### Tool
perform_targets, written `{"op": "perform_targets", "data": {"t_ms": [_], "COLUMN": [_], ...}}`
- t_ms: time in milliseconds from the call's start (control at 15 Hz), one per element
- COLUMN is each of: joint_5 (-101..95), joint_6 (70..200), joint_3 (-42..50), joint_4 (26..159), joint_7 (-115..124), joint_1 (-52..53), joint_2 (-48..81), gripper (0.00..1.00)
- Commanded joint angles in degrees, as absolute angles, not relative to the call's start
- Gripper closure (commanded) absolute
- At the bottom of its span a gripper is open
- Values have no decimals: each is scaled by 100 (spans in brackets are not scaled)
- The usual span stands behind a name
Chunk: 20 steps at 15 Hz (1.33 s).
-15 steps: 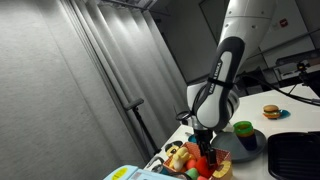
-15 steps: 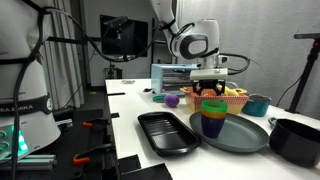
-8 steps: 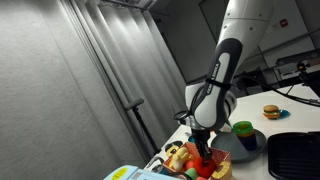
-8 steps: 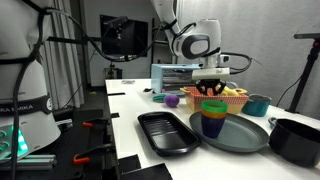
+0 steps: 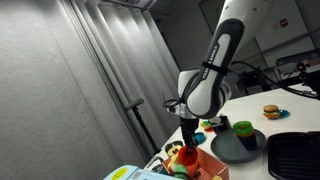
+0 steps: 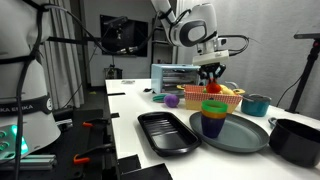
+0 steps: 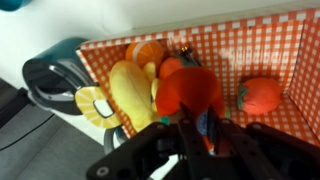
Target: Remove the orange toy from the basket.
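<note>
My gripper should put the red toy down on the grey plate [image 5: 231, 134] next to the stacked cups.
My gripper [image 5: 187, 145] is shut on the orange toy [image 5: 189, 154], a reddish-orange rounded piece, and holds it just above the basket [image 5: 212, 168]. In an exterior view the gripper [image 6: 211, 80] hangs over the red-and-white checked basket [image 6: 232, 100] with the orange toy [image 6: 213, 87] under its fingers. From the wrist, the orange toy [image 7: 188, 92] fills the space ahead of the gripper [image 7: 200, 122], over the basket's [image 7: 285, 45] checked lining. Yellow toys [image 7: 130, 92] and another orange-red toy with a green stalk [image 7: 262, 93] lie inside.
A grey plate [image 6: 240, 140] carries stacked cups [image 6: 213, 118]. A black tray [image 6: 165, 132] lies beside it. A green cup [image 5: 243, 128] and a burger toy [image 5: 271, 111] stand further off. A purple toy [image 6: 212, 127] and a teal pot [image 6: 258, 104] flank the basket.
The jaws have closed on the orange toy inside the basket. The arm has then risen, lifting the toy up out of the pile.
</note>
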State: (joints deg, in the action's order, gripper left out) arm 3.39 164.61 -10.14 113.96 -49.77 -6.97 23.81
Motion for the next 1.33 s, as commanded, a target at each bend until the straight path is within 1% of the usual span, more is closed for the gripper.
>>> {"op": "perform_targets", "data": {"t_ms": [0, 333, 533, 600, 867, 1200, 1267], "joint_5": [105, -135, -838, -883, -1247, -1477, -1521], "joint_6": [17041, 17837, 18143, 18213, 18245, 18044, 18000], "joint_3": [-1001, -345, 43, 376, 1011, 1390, 1451], "joint_4": [11942, 12614, 12978, 13070, 13306, 13316, 13317], "joint_7": [-4881, -4644, -4156, -4109, -3796, -3509, -3436], "joint_1": [-749, -428, -470, -267, -120, 110, 183], "joint_2": [1726, 1053, 752, 680, 529, 576, 583], "gripper": [96, 96, 96, 96, 96, 96, 88]}}
